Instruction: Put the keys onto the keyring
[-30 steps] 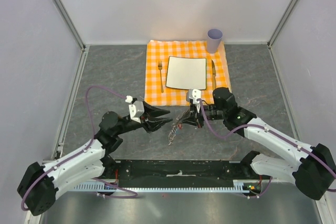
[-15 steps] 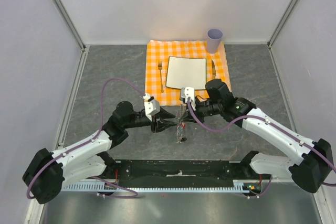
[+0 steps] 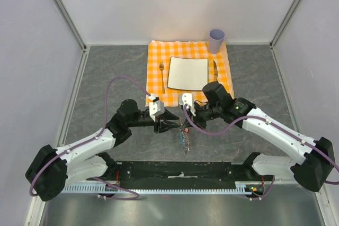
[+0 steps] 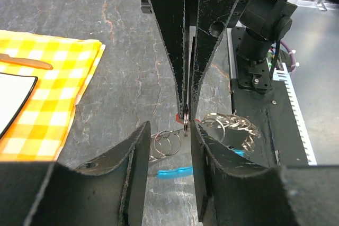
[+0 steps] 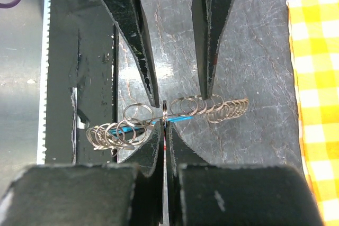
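The ring beside the red key head [image 4: 179, 119] is pinched in my right gripper, so my left gripper should take the ring before my right gripper takes the key head.
The keyring [image 3: 185, 140] is a chain of silvery rings with a blue tab [image 4: 175, 172]. It hangs from my right gripper [image 3: 185, 122] above the grey table. In the right wrist view my right gripper [image 5: 165, 125] is shut on one ring seen edge-on [image 5: 165, 110], with the rest of the rings [image 5: 225, 108] strung out to either side. A sliver of the red key head [image 4: 177, 116] shows at that pinch. My left gripper [image 3: 174, 125] faces it and is open. Its fingers [image 4: 135, 168] straddle the pinched ring [image 4: 186, 123] without touching it.
An orange checked cloth [image 3: 154, 86] lies at the back with a white plate [image 3: 187, 72], a fork [image 3: 162, 75], a knife [image 3: 215, 69] and a lilac cup [image 3: 216, 40]. The black base rail [image 3: 180, 172] runs along the near edge below the keyring.
The right gripper still holds the keyring off the table, and it still hangs. The left gripper has moved right until its open fingers sit around the pinched ring.
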